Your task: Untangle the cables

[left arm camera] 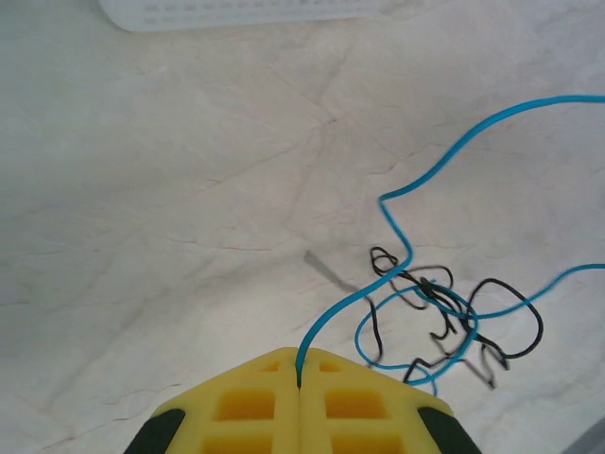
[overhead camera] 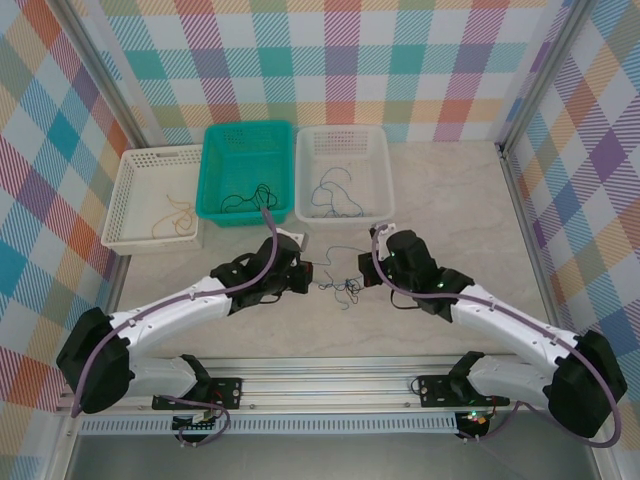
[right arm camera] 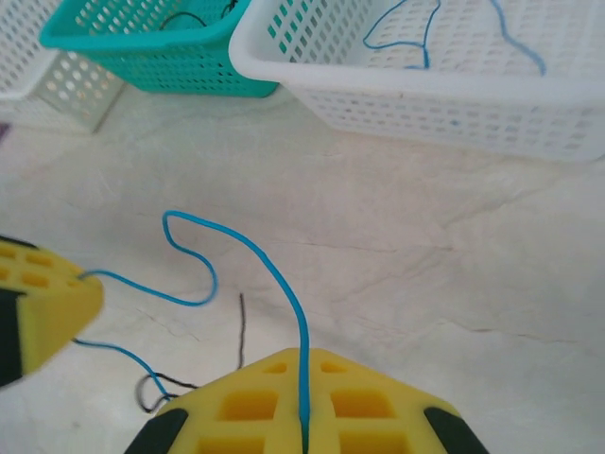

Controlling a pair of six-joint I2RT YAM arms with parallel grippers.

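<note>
I can see both grippers hold the blue cable, so next I take the black cable in the clump (left arm camera: 438, 295) with my left gripper while my right gripper pulls the blue cable away.
The cables (overhead camera: 340, 288) lie as a small blue and black clump on the table between my two grippers. In the left wrist view the tangle (left arm camera: 444, 317) rests on the table to the right of my left gripper (left arm camera: 301, 357), whose yellow fingers are shut on a blue strand running up and right. My right gripper (right arm camera: 303, 357) is shut on a blue cable (right arm camera: 274, 274) that arcs up and left toward the left gripper's yellow finger (right arm camera: 43, 303). From above, the left gripper (overhead camera: 305, 275) and right gripper (overhead camera: 375, 268) face each other across the clump.
Three baskets stand at the back: a white one (overhead camera: 155, 195) with tan wires, a teal one (overhead camera: 247, 170) with black wires, and a white one (overhead camera: 343, 172) with blue wires. The right white basket (right arm camera: 425, 76) is close ahead of the right gripper.
</note>
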